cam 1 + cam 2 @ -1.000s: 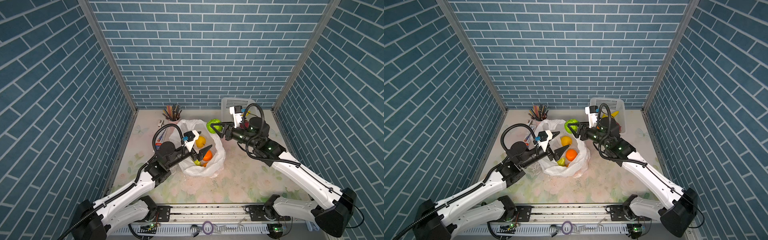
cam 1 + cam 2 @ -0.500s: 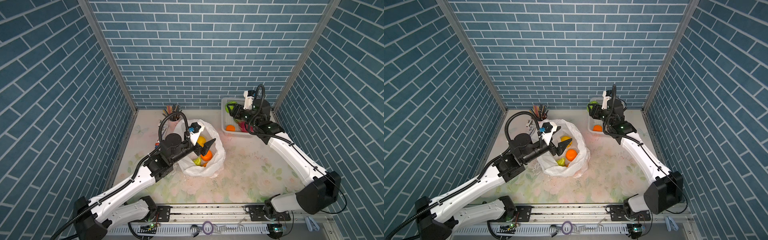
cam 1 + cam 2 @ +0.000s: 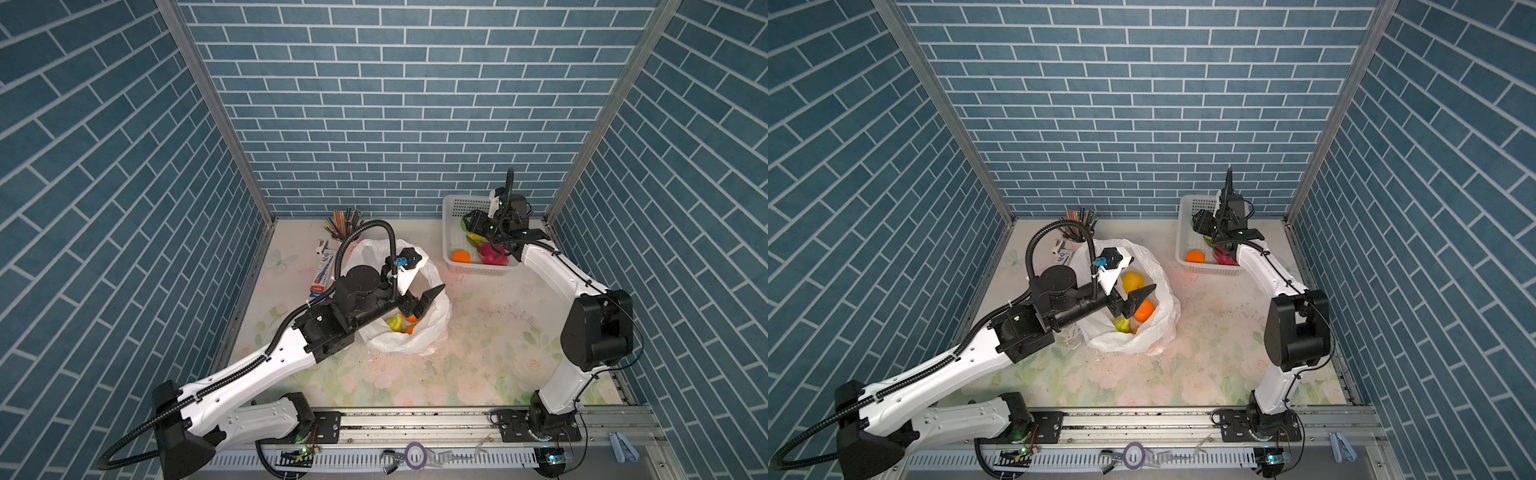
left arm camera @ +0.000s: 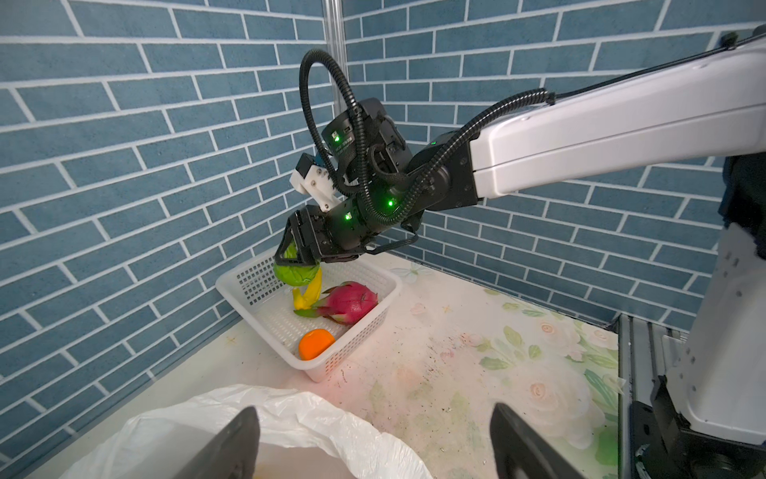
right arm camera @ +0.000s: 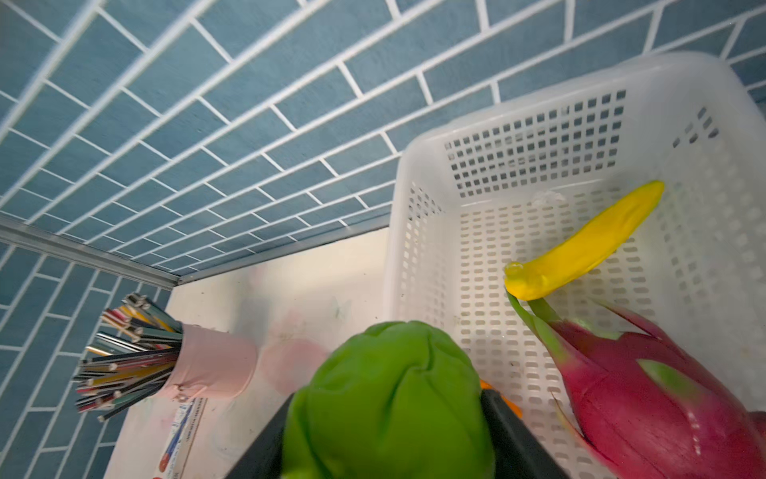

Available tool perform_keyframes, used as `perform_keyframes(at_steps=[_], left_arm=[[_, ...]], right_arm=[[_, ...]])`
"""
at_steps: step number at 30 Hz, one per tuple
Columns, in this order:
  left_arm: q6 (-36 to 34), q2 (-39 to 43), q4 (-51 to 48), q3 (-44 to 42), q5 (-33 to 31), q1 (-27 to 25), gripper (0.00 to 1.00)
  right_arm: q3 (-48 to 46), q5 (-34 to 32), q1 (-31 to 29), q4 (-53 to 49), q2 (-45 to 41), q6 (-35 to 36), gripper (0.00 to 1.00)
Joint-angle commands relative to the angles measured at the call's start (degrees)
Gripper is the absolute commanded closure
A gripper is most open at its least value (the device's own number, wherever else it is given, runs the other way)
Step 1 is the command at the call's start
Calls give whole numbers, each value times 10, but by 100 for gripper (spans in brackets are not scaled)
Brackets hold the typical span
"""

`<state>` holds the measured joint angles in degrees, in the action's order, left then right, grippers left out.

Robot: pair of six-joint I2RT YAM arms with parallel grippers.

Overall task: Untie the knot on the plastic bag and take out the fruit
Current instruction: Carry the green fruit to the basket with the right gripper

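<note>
The robot's right gripper needs to release the green fruit in the white basket [image 3: 459, 244] [image 5: 468, 331], just behind the orange. The green fruit is now held above the basket's corner.
The white plastic bag [image 3: 1154, 332] lies with its mouth open; no knot shows. Fruit inside it: a yellow apple [image 3: 1133, 281], an orange [image 3: 1144, 311] and a green fruit [image 3: 1121, 325]. My left gripper [image 3: 1140, 299] hangs open just above the bag's mouth, its fingers [image 4: 232, 443] wide apart and empty. My right gripper [image 3: 467, 220] is shut on a green fruit [image 5: 393, 398], held above the left part of the white basket [image 3: 478, 272]. In the basket lie an orange [image 4: 316, 343], a pink dragon fruit [image 4: 350, 302] and a yellow fruit [image 5: 588, 244].
A pink cup of pencils [image 3: 343, 224] stands at the back wall, left of the basket. A flat printed box [image 3: 324, 270] lies in front of the cup, left of the bag. Brick walls close in at the back and both sides.
My right arm has carried the green fruit from beside the bag back and right to over the basket. The left gripper has risen and shifted slightly right over the bag, still open.
</note>
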<state>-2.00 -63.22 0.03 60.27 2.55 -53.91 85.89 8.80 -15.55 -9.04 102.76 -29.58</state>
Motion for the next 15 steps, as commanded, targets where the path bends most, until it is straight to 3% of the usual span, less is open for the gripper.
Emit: perform_keyframes(at_steps=[1,15], left_arm=[[3,-5,-34,20,-21,-2,13],[6,-1,-58,15,-49,-4,13]], right_arm=[[29,-4,2,-8,38,25,45],[107,-11,4,-28,202,27,44]])
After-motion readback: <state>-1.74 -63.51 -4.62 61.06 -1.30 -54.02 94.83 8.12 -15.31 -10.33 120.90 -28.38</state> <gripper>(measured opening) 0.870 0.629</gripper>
